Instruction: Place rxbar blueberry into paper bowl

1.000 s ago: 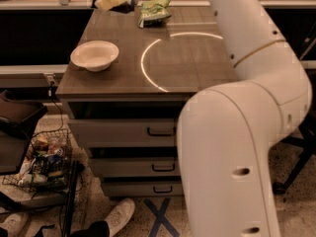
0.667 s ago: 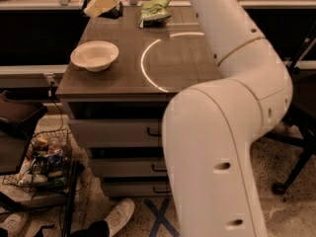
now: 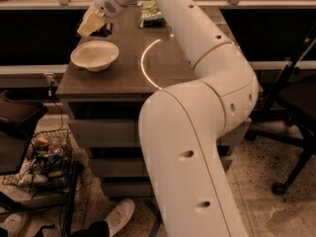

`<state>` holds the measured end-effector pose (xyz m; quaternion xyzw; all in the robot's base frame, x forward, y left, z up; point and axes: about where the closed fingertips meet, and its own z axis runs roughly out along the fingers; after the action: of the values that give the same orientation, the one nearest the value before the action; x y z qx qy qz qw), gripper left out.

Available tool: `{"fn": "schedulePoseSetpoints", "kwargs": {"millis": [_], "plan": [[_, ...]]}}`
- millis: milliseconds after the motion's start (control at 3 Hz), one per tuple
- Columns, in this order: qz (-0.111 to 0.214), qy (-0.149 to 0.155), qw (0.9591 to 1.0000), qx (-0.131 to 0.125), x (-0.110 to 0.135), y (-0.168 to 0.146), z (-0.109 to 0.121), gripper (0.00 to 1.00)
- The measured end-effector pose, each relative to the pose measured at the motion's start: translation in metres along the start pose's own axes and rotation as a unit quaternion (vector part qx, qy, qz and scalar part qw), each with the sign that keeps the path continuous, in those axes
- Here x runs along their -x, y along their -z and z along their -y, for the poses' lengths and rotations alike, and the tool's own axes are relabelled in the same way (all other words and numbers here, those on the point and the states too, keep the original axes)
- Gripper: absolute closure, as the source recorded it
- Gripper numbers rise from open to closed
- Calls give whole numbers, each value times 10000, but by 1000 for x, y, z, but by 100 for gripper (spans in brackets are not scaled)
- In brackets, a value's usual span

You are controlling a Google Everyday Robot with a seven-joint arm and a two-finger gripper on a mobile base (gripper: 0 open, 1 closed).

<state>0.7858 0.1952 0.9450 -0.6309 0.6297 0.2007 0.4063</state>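
My gripper will release the rxbar blueberry inside the paper bowl (image 3: pixel 99 48), toward the bowl's back rim.
The paper bowl (image 3: pixel 95 55) stands upright and empty near the table's front left corner. My gripper (image 3: pixel 91 24) hangs low over the table's back left part, just behind the bowl. A small dark flat thing (image 3: pixel 104 30), seemingly the rxbar blueberry, shows right beside the gripper on its right side. I cannot tell whether it lies on the table or is held. My white arm (image 3: pixel 197 43) reaches across the table from the lower right and hides the table's right part.
A green snack bag (image 3: pixel 150 13) lies at the table's back middle. A bright ring of light (image 3: pixel 146 65) marks the brown tabletop (image 3: pixel 118 73). Drawers sit below. A wire basket (image 3: pixel 44 157) and shoes (image 3: pixel 118 215) are on the floor at left, an office chair (image 3: pixel 291 107) at right.
My arm has swung left and the gripper has dropped from the table's back middle to just behind the bowl. The view has not shifted.
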Motion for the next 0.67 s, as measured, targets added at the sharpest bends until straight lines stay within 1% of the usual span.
{"fn": "schedulePoseSetpoints", "kwargs": {"millis": [333,667], "plan": [[-152,-248,9996,30,-16,-11,0,100],[-255,-487,9985,33,-30,-13,-1,100]]}}
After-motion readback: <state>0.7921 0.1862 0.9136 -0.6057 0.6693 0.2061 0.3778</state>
